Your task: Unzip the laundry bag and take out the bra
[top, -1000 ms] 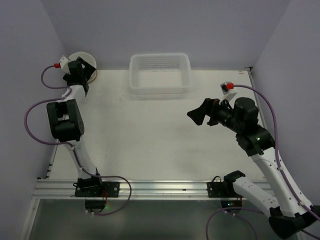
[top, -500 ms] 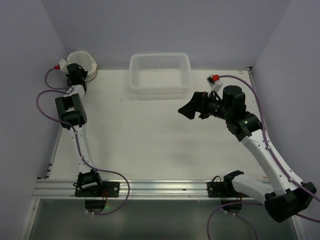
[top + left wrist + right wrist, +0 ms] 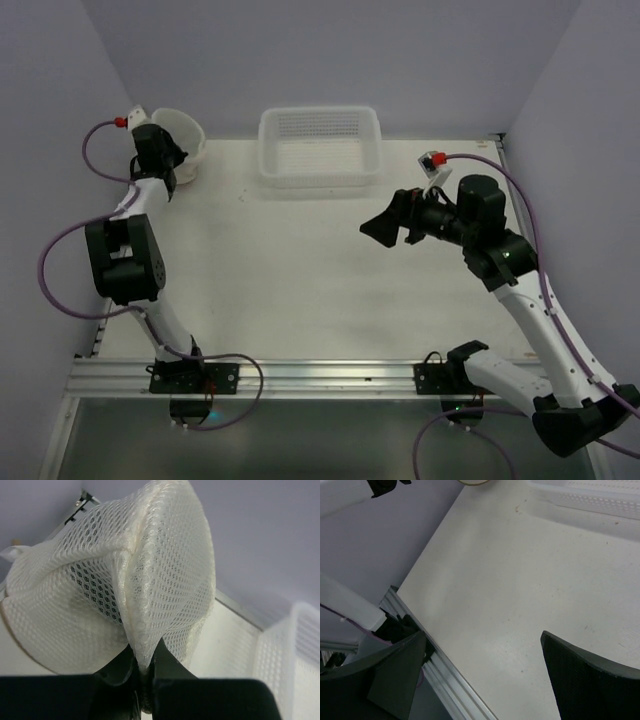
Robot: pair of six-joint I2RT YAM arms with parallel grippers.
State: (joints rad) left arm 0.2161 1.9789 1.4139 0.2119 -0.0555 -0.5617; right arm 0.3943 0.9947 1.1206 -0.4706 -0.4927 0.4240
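I need to set the laundry bag down with my left gripper on the bare table [image 3: 284,242] in front of the white basket.
The laundry bag [image 3: 184,133], a round whitish mesh drum, sits tilted up in the table's far left corner. My left gripper [image 3: 167,168] is shut on a pinched fold of its mesh rim. In the left wrist view the bag [image 3: 150,565] fills the frame, and the fold runs down between the black fingers of the left gripper [image 3: 144,664]. The bra is hidden. No zipper pull shows. My right gripper [image 3: 386,228] hovers open over the right middle of the table. In the right wrist view that gripper [image 3: 484,637] has only bare table between its fingers.
A white perforated plastic basket [image 3: 320,148] stands at the back centre against the wall, seen also at the right of the left wrist view as the basket [image 3: 295,655]. Purple walls enclose the table on three sides. An aluminium rail [image 3: 320,377] runs along the near edge.
My left gripper closed on the bag's mesh rim and drew it up from lying flat. My right arm swung left toward the table's middle, still open.
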